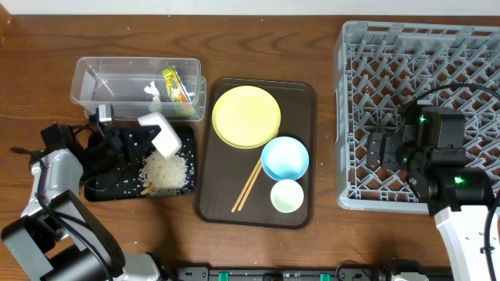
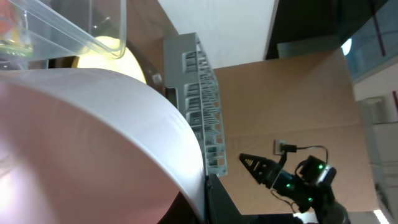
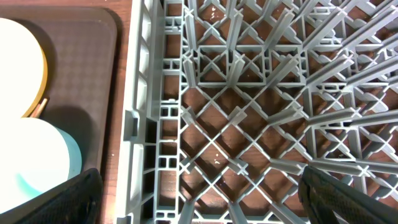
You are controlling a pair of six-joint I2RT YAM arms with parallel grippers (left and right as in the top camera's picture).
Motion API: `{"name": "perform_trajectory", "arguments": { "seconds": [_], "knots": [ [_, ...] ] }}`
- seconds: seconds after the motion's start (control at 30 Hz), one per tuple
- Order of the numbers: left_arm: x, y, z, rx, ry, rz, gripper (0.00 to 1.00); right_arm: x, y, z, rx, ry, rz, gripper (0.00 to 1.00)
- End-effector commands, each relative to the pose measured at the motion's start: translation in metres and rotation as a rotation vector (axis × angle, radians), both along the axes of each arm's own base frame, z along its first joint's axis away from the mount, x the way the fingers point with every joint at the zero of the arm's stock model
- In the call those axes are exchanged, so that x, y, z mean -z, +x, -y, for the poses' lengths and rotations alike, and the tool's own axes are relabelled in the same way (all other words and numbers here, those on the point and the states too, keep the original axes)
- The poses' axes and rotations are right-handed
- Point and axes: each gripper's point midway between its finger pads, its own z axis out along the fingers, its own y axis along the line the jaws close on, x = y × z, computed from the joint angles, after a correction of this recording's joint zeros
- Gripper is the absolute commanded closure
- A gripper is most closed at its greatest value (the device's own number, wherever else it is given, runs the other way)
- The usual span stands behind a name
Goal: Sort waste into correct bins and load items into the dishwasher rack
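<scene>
Next, the left gripper releases the white bowl on the brown serving tray (image 1: pixel 219 162) between the chopsticks and the black tray.
My left gripper (image 1: pixel 139 139) is shut on the rim of the white bowl (image 1: pixel 161 131), which is tilted over the black tray (image 1: pixel 117 179). The bowl fills the lower left of the left wrist view (image 2: pixel 93 137), with a finger (image 2: pixel 214 200) on its rim. Rice-like scraps (image 1: pixel 166 170) lie heaped in the black tray. The snack wrapper (image 1: pixel 178 84) and the white tissue (image 1: pixel 152 91) lie in the clear tub (image 1: pixel 86 74). The yellow plate (image 1: pixel 246 115), blue bowl (image 1: pixel 284 158), green cup (image 1: pixel 287 195) and chopsticks (image 1: pixel 250 186) sit on the brown serving tray. My right gripper (image 1: pixel 375 148) (image 3: pixel 199 208) is open and empty over the grey rack (image 1: pixel 469 47).
The brown serving tray (image 1: pixel 303 101) lies between the bins and the rack. In the right wrist view, the rack's left wall (image 3: pixel 140 124) runs beside the serving tray, with the blue bowl (image 3: pixel 31 162) and the yellow plate (image 3: pixel 15 62) at the left edge.
</scene>
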Motion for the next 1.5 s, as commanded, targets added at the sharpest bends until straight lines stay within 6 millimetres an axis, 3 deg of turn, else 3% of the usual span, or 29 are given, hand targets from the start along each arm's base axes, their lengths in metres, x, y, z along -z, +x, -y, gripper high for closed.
{"name": "perform_trajectory", "arguments": {
  "seconds": [0.0, 0.1, 0.23, 0.3, 0.53, 0.67, 0.87, 1.07, 1.23, 1.47],
  "knots": [
    [-0.008, 0.0, -0.002, -0.01, -0.073, -0.006, 0.94, -0.007, 0.002, -0.002, -0.005, 0.006, 0.014, 0.01],
    [-0.008, 0.0, -0.002, -0.014, -0.099, -0.053, 0.94, -0.007, 0.002, -0.002, -0.005, 0.006, 0.015, 0.01],
    [0.008, -0.001, -0.003, -0.033, -0.077, -0.181, 0.94, -0.007, 0.002, -0.002, -0.005, 0.006, 0.015, 0.01],
    [-0.007, 0.0, -0.002, -0.023, -0.151, -0.139, 0.94, -0.007, 0.002, -0.002, -0.005, 0.006, 0.014, 0.01],
    [-0.012, 0.0, 0.0, -0.017, -0.141, -0.113, 0.94, -0.007, 0.002, -0.002, -0.005, 0.006, 0.015, 0.01],
    [-0.022, -0.003, 0.012, 0.015, -0.093, -0.074, 0.94, -0.007, 0.002, -0.002, -0.005, 0.006, 0.015, 0.01],
    [0.0, -0.012, 0.04, 0.057, 0.23, -0.175, 0.94, -0.008, 0.003, -0.003, -0.005, 0.007, 0.019, 0.01],
    [0.014, -0.028, 0.091, 0.194, 0.504, -0.173, 0.94, -0.008, 0.004, -0.002, -0.005, 0.006, 0.024, 0.01],
    [0.045, -0.045, 0.13, 0.323, 0.76, -0.19, 0.94, -0.009, 0.005, -0.003, -0.005, 0.007, 0.027, 0.01],
    [0.078, -0.045, 0.154, 0.325, 1.052, -0.187, 0.94, -0.009, 0.005, -0.003, -0.005, 0.007, 0.027, 0.01]
  ]
}}
